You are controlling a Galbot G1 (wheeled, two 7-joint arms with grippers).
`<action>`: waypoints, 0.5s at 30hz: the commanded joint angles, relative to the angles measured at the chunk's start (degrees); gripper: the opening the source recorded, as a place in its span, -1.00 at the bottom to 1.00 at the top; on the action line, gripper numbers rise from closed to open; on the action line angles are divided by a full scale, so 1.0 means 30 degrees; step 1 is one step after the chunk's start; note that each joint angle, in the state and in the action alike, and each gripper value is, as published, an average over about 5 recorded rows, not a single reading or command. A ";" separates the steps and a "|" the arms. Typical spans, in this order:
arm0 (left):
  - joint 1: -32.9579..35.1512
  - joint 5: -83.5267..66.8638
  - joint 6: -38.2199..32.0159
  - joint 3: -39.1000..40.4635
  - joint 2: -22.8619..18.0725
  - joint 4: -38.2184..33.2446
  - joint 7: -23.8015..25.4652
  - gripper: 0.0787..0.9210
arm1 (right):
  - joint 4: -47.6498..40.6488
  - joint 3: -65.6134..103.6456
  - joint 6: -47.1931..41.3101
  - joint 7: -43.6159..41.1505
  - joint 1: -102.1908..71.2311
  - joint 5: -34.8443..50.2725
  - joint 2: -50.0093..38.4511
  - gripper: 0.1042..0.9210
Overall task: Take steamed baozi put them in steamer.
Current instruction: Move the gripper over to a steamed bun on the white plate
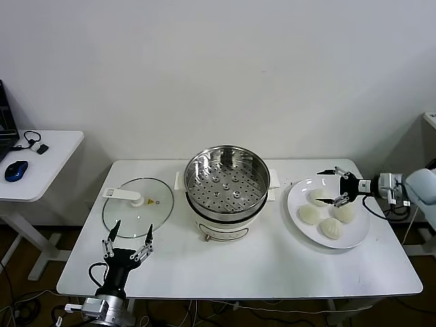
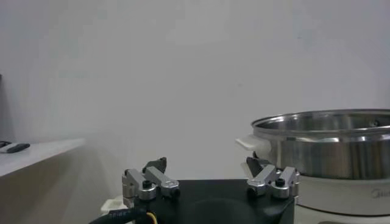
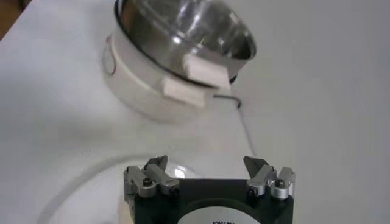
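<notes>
The next step for my right gripper is to close on the sides of the back baozi [image 1: 318,195] on the white plate, to carry it to the steamer.
Four white baozi lie on a white plate [image 1: 300,185] at the table's right: one at the back [image 1: 317,197], one at the left [image 1: 310,215], one at the right [image 1: 345,213], one at the front [image 1: 332,229]. The shiny steamer [image 1: 227,178] stands on its white pot base at the table's middle and holds nothing; it also shows in the left wrist view [image 2: 323,141] and the right wrist view [image 3: 183,36]. My right gripper [image 1: 334,187] is open over the plate, its fingers well above the baozi. My left gripper [image 1: 127,242] is open and empty near the table's front left edge.
A glass lid with a white handle [image 1: 138,206] lies flat at the table's left, just beyond my left gripper. A side table [image 1: 41,163] with a blue mouse stands further left. A cable runs from the pot base in the right wrist view [image 3: 244,125].
</notes>
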 commanded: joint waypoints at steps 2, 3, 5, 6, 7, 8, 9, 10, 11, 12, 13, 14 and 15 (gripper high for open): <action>-0.0050 0.0012 0.0083 0.0035 -0.0042 -0.0131 -0.0007 0.77 | -0.6067 -0.9132 0.0347 -0.2735 0.8507 -0.1876 0.2201 0.76; -0.0051 0.0022 0.0097 0.0021 -0.0043 -0.0172 -0.0005 0.77 | -0.6511 -0.9361 0.0337 -0.2834 0.8612 -0.2028 0.2591 0.76; -0.0047 0.0035 0.0117 -0.0006 -0.0041 -0.0266 -0.0002 0.77 | -0.7327 -0.9755 0.0312 -0.2952 0.8773 -0.2291 0.3309 0.76; -0.0043 0.0039 0.0124 -0.0020 -0.0042 -0.0309 -0.0002 0.77 | -0.7753 -0.9946 0.0315 -0.2990 0.8837 -0.2430 0.3674 0.76; -0.0038 0.0042 0.0128 -0.0030 -0.0047 -0.0347 -0.0001 0.77 | -0.8125 -1.0116 0.0318 -0.3011 0.8890 -0.2541 0.3980 0.76; -0.0035 0.0036 0.0130 -0.0036 -0.0054 -0.0366 -0.0001 0.77 | -0.8496 -1.0247 0.0347 -0.3018 0.8914 -0.2633 0.4288 0.76; -0.0031 0.0032 0.0131 -0.0037 -0.0065 -0.0368 -0.0004 0.77 | -0.8872 -1.0347 0.0379 -0.3026 0.8897 -0.2750 0.4612 0.76; -0.0030 0.0030 0.0133 -0.0035 -0.0081 -0.0367 -0.0006 0.77 | -0.9210 -1.0404 0.0400 -0.3032 0.8860 -0.2896 0.4931 0.76; -0.0030 0.0033 0.0133 -0.0027 -0.0095 -0.0354 -0.0007 0.77 | -0.9483 -1.0364 0.0415 -0.3019 0.8761 -0.3114 0.5210 0.76; -0.0028 0.0035 0.0137 -0.0018 -0.0105 -0.0342 -0.0005 0.77 | -0.9760 -1.0250 0.0419 -0.3015 0.8621 -0.3413 0.5498 0.76; -0.0030 0.0036 0.0144 -0.0010 -0.0099 -0.0333 -0.0003 0.77 | -0.9961 -1.0098 0.0361 -0.3010 0.8462 -0.3739 0.5732 0.76; -0.0040 0.0043 0.0152 -0.0009 -0.0084 -0.0321 -0.0001 0.77 | -1.0090 -0.9903 0.0256 -0.3006 0.8277 -0.4080 0.5927 0.76; -0.0055 0.0046 0.0164 -0.0012 -0.0062 -0.0315 0.0002 0.77 | -1.0205 -0.9670 0.0104 -0.3011 0.8056 -0.4407 0.6104 0.76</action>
